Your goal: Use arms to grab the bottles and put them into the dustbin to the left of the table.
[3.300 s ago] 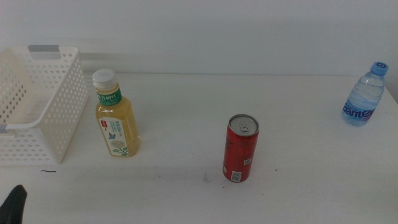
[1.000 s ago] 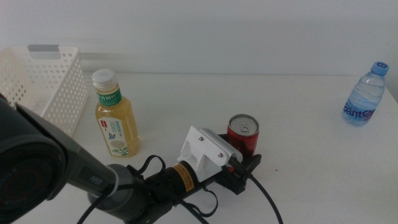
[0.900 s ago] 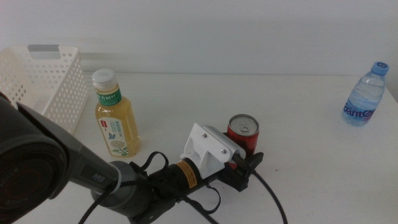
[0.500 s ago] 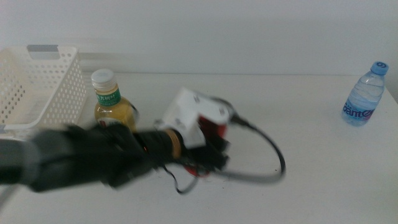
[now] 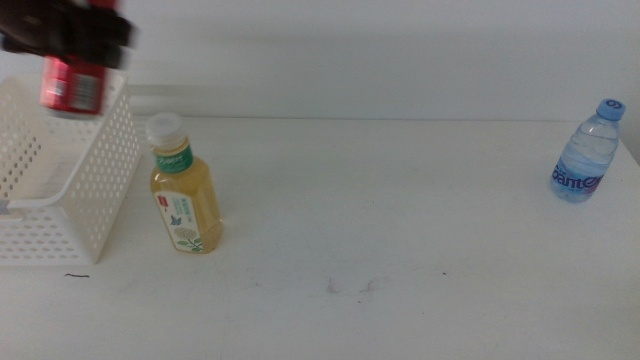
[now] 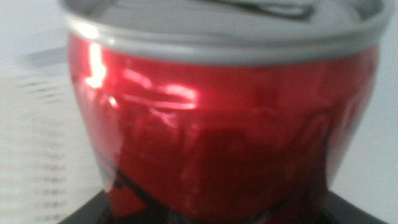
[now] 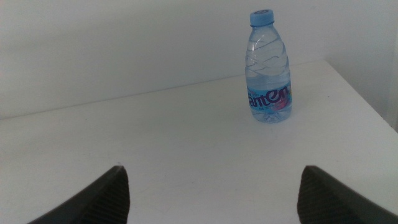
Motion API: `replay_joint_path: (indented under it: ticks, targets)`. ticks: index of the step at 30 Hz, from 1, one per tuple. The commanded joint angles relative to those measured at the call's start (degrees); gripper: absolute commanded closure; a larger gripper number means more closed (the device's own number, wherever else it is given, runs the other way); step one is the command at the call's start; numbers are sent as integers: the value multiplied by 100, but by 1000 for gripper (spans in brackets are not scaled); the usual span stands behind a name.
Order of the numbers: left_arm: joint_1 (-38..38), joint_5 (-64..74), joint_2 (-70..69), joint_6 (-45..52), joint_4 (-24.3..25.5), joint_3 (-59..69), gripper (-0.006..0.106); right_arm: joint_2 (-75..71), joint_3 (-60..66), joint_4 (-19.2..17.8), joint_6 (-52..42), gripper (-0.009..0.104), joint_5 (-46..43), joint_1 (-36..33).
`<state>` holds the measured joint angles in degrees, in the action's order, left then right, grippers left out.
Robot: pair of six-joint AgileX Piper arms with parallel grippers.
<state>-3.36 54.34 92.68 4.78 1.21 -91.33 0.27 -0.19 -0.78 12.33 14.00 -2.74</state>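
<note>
Next, my left gripper needs to lower the red drink can, still held high, into the white dustbin before releasing it, so that it rests on the bottom of the white dustbin, between its perforated sides [image 5: 59, 168].
My left gripper [image 5: 70, 42], blurred at the top left of the middle view, is shut on the red drink can [image 5: 72, 82] and holds it in the air over the white perforated basket [image 5: 100, 190]. The can [image 6: 217, 124] fills the left wrist view. The yellow-tea bottle [image 5: 185, 195] with its white cap stands upright on the table just right of the basket. At the far right edge stands the small clear water bottle [image 5: 588, 155]. My right gripper [image 7: 214, 186] is open, low over the table, facing the water bottle [image 7: 268, 68] from a distance; it is out of the middle view.
The white table [image 5: 400, 220] has a few small dark marks near its front [image 5: 330, 288]. A grey handle strip sits on the basket's far rim. A pale wall stands behind the table.
The left arm closed on the red can at the table's middle, lifted it and swung it left to above the basket. The tea bottle and the water bottle stayed put.
</note>
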Motion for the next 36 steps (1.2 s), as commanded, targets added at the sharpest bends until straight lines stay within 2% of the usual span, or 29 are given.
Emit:
replay_joint_path:
  ticks: [1,5,12,15,18,23,26,28,32,36]
  targets:
    - [599,374,408,145,-64,-538,102,-27,19,-27,-16,25,-70,45]
    - [1168,482,1089,321,-121,-893,102,-27,19,-27,-16,25,-70,45]
    - [1553,326,1931,330,50,-882,102,-27,19,-27,-16,25,-70,45]
    - [1650,341,2234,243,50,-882,98,-27,19,-27,-16,25,-70,45]
    - [1648,341,2477,232,50,-882,83,-27,19,-27,-16,25,-70,45]
    - [1648,166,2699,293,50,-870,40,-27,19,-27,-16,25,-70,45]
    - [1648,263,2631,293,108,-870,17,-27,19,-27,-16,25,-70,45]
    - [1638,413,2448,281,147,-870,6,-27,19,-27,-16,25,-70,45]
    - [1638,502,1558,263,-121,-507,7,-27,19,-27,-16,25,-70,45]
    - [1536,128,130,154,-582,595,7,-27,19,-27,-16,25,-70,45]
